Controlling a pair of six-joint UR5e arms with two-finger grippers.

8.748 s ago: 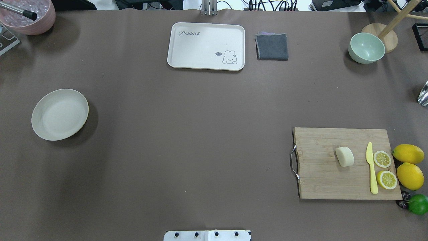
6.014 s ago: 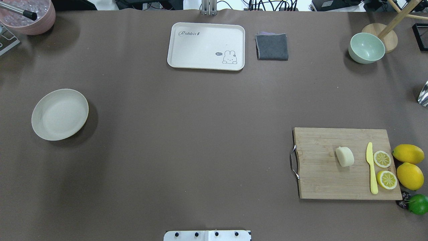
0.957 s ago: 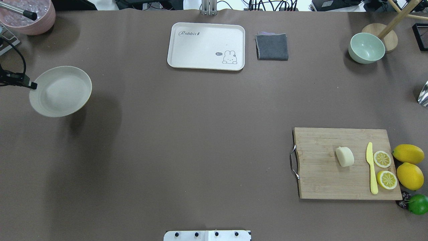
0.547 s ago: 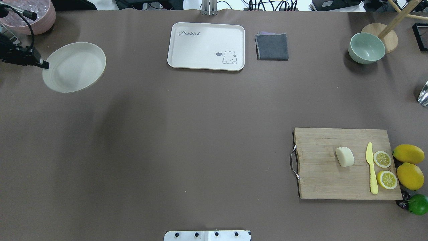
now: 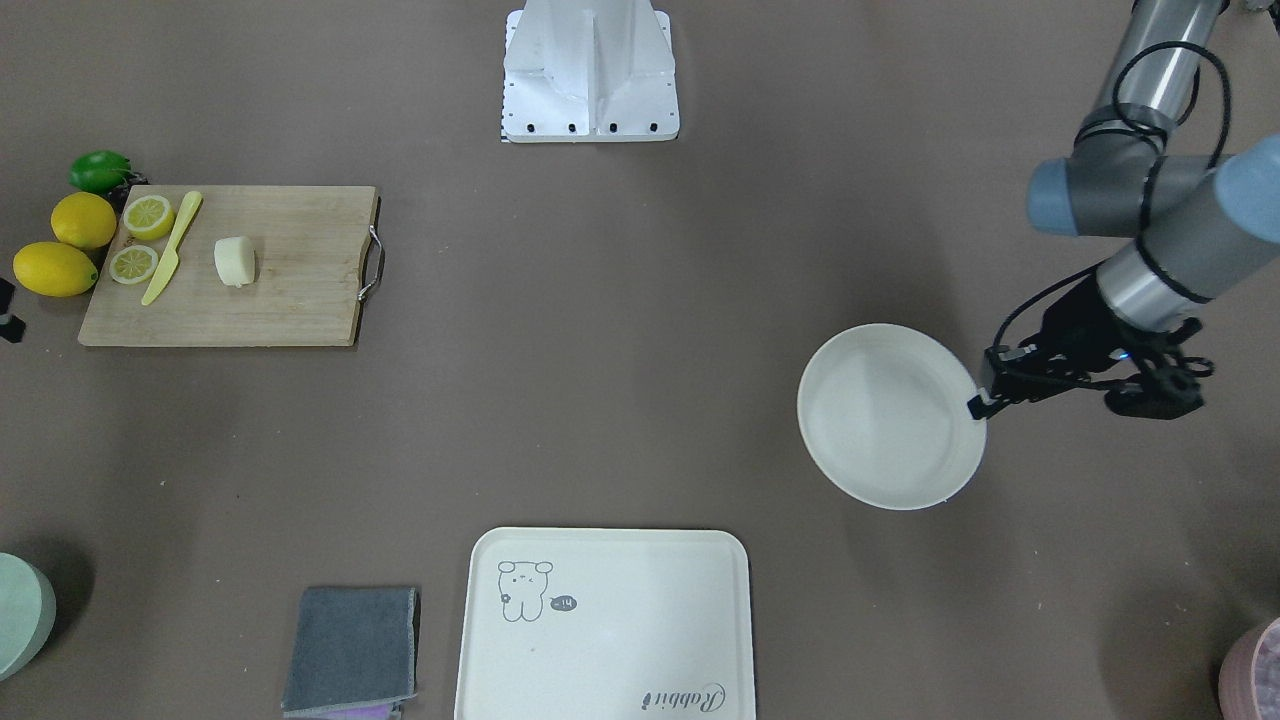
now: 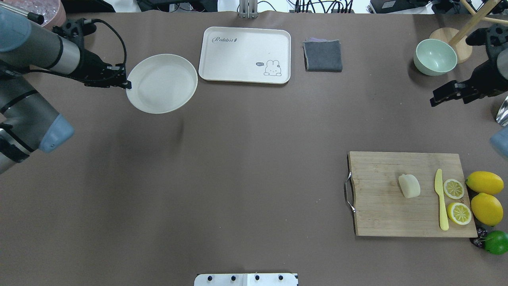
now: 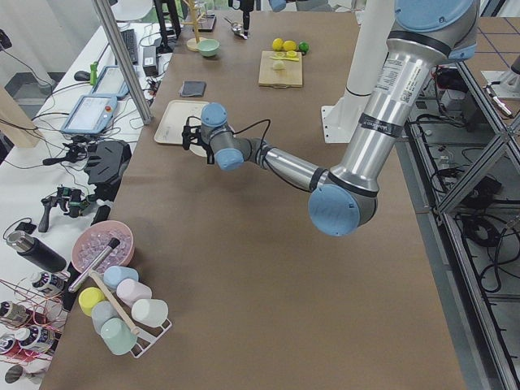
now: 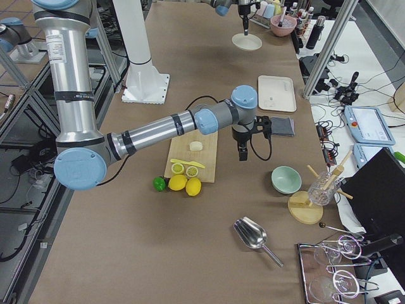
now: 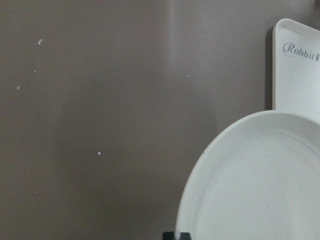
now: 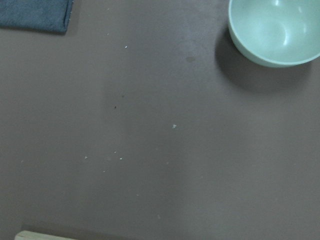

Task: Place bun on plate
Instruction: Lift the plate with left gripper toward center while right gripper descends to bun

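Next, I close my right gripper around the middle of the bun (image 5: 235, 258) on the wooden cutting board beside the yellow knife.
The bun (image 6: 409, 186) (image 5: 235, 262), a pale cream lump, lies on the wooden cutting board (image 6: 377, 210), untouched. My left gripper (image 6: 126, 83) (image 5: 978, 402) is shut on the left rim of the round off-white plate (image 6: 162, 83) (image 5: 890, 415) and holds it above the table, just left of the cartoon tray. The left wrist view shows the plate (image 9: 260, 185) filling its lower right. My right gripper (image 6: 435, 99) hangs over bare table between the green bowl and the board, well away from the bun. Its jaws are wide open.
A yellow knife (image 6: 440, 198) and two lemon slices (image 6: 453, 188) share the board, with whole lemons (image 6: 486, 208) and a lime (image 6: 496, 242) beside it. The cream tray (image 6: 245, 55), a grey cloth (image 6: 322, 55) and a green bowl (image 6: 435, 57) line the far edge.
My left gripper has carried the plate to the right, close to the tray. The right arm has come into the overhead view at the right edge. The bun has not moved.
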